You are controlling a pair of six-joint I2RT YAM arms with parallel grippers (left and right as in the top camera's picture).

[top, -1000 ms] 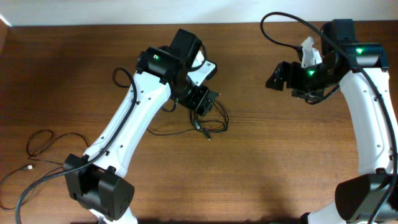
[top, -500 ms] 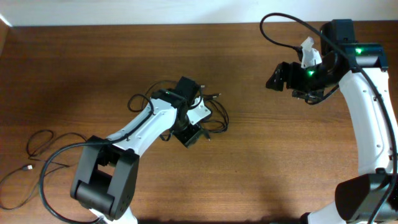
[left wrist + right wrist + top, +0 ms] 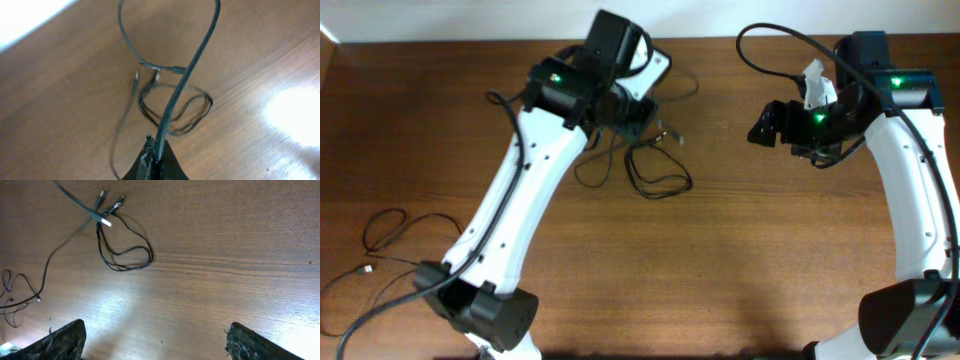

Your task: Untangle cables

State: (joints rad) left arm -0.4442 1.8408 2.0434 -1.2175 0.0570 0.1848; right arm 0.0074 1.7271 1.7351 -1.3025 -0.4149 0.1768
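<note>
Next, I set the held cable down with my left gripper on the bare wood [image 3: 360, 186] behind the loose black cable. The held cable now rises into a big loop.
The cables [image 3: 660, 190] lie as thin black loops on the wooden table, just right of my left arm. My left gripper [image 3: 642, 112] hovers above them at the back of the table. In the left wrist view the left gripper [image 3: 156, 150] is shut on one cable strand [image 3: 194, 61], which rises into a big loop. The rest of the bunch [image 3: 200, 95] hangs or rests below with two small plug ends. My right gripper [image 3: 770, 120] is off to the right, apart from the cables. The right wrist view shows that gripper [image 3: 155, 342] open and empty, with the bunch [image 3: 148, 256] far off.
A separate thin black cable [image 3: 382, 228] lies loose near the table's left edge, also seen as the far cable [image 3: 15, 295] in the right wrist view. The left arm's white links stretch diagonally from the front left. Bare wood lies between the two arms.
The left gripper went down to the bunch, closed on a strand, then rose toward the back, pulling the cables up and back. The right arm has not moved.
</note>
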